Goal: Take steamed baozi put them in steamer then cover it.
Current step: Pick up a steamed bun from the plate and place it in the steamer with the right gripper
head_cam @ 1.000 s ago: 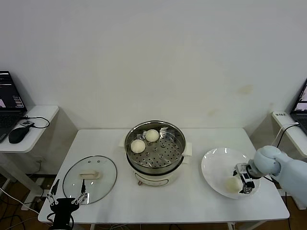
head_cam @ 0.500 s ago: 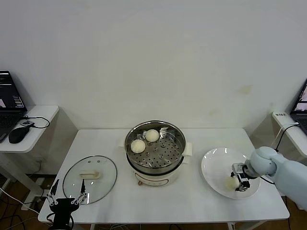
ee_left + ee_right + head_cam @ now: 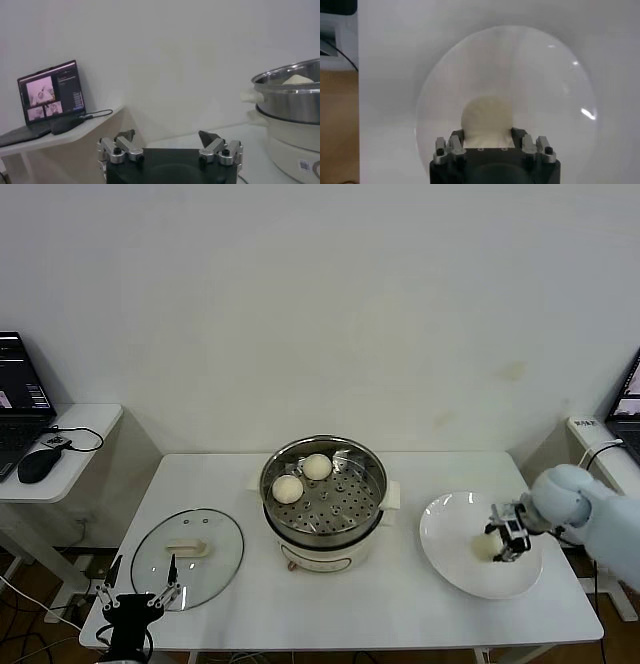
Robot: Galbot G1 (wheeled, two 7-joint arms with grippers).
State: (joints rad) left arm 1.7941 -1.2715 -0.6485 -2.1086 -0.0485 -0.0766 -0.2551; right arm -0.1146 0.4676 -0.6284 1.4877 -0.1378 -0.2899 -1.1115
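My right gripper will let go of the baozi on the front part of the steamer's perforated tray (image 3: 320, 514), near the other two baozi.
My right gripper (image 3: 506, 538) is shut on one steamed baozi (image 3: 487, 545), a cream-white bun held just over the white plate (image 3: 450, 529). In the right wrist view the baozi (image 3: 486, 120) fills the gap between the fingers of the right gripper (image 3: 487, 133), above the plate (image 3: 550, 75). Two more baozi (image 3: 317, 467) (image 3: 287, 488) lie on the perforated tray of the steel steamer (image 3: 345, 502) at the table's centre. The glass cover (image 3: 215, 534) lies flat to the steamer's left. My left gripper (image 3: 135, 596) waits open above the front-left table edge, nothing between its fingers (image 3: 207, 137).
A side table on the left carries a laptop (image 3: 20, 399) and a black mouse (image 3: 38, 465). Another side table with a laptop (image 3: 625, 409) stands right of my right arm. The left wrist view shows the steamer's wall (image 3: 295, 102) nearby.
The right gripper has shut on the baozi on the plate and carried it a little up and away from the plate's front edge. The left arm has not moved.
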